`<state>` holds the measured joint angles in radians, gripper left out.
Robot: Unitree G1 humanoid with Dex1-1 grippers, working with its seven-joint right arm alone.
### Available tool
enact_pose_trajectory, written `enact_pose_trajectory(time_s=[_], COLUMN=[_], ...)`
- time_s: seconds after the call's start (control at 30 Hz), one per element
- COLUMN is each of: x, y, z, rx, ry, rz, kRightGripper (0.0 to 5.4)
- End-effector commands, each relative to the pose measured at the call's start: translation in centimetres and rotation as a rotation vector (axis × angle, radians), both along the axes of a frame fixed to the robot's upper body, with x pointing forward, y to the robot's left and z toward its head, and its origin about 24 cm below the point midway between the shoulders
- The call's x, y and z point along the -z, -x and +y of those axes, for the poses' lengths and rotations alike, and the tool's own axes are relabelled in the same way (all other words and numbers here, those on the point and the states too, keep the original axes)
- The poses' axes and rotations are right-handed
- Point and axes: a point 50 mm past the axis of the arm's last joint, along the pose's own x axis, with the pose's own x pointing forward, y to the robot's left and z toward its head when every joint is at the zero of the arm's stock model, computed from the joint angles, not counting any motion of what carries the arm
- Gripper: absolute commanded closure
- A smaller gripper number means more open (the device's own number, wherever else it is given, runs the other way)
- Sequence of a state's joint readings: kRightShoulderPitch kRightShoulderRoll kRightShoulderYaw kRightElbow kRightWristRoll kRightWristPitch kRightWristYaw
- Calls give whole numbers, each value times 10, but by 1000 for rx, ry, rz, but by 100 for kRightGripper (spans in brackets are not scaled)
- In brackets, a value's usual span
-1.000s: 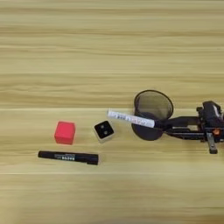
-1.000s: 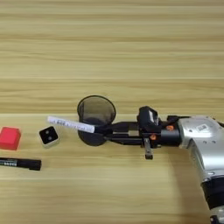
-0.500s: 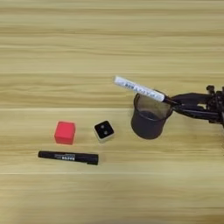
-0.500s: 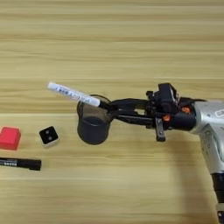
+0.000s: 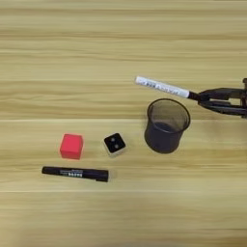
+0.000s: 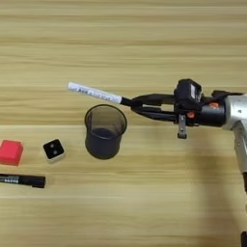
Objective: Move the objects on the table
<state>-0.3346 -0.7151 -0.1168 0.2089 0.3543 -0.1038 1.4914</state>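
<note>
My right gripper is holding the white marker. Next, I let it go inside the black wire-mesh pen cup point(image 5: 171, 121), with the marker's black cap over the cup's rim.
The black wire-mesh pen cup point(image 6: 105, 131) stands upright on the wooden table point(image 5: 120, 48), also seen as the cup point(image 5: 167, 125). My right gripper point(image 6: 131, 102) is shut on the black-capped end of the white marker point(image 6: 95, 93), holding it nearly level above and just behind the cup's far rim; the marker point(image 5: 162, 87) points left. The all-black marker point(image 5: 75, 173) lies flat at the front left, far from the gripper.
A red cube point(image 5: 71, 146) and a small black-and-white die point(image 5: 115, 144) sit left of the cup. My silver forearm point(image 6: 231, 113) comes in from the right edge.
The gripper has carried the white marker back and a little to the right, so it now hangs behind the cup's rim. The cup still stands upright.
</note>
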Motion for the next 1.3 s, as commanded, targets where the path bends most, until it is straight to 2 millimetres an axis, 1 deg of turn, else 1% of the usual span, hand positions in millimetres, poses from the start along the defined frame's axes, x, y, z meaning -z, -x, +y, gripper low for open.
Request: enact_pose_trajectory(time_s=[0.03,0.17,0.33,0.47,0.73,0.87,1.03,1.3], x=[-40,-46,-48,-55,-62,-64,-62,-62], y=[-10,-10,-7,-6,-8,-10,-15,-23], z=[-11,-18,-27,-31,-31,-27,-25,-15], rx=[38,38,34,28,11,-12,-22,-55], ry=[117,191,300,369,476,504,569,605], rz=[-161,-169,-149,-161,-168,-179,-192,-223], kRightGripper=[473,473,473,473,473,473,473,473])
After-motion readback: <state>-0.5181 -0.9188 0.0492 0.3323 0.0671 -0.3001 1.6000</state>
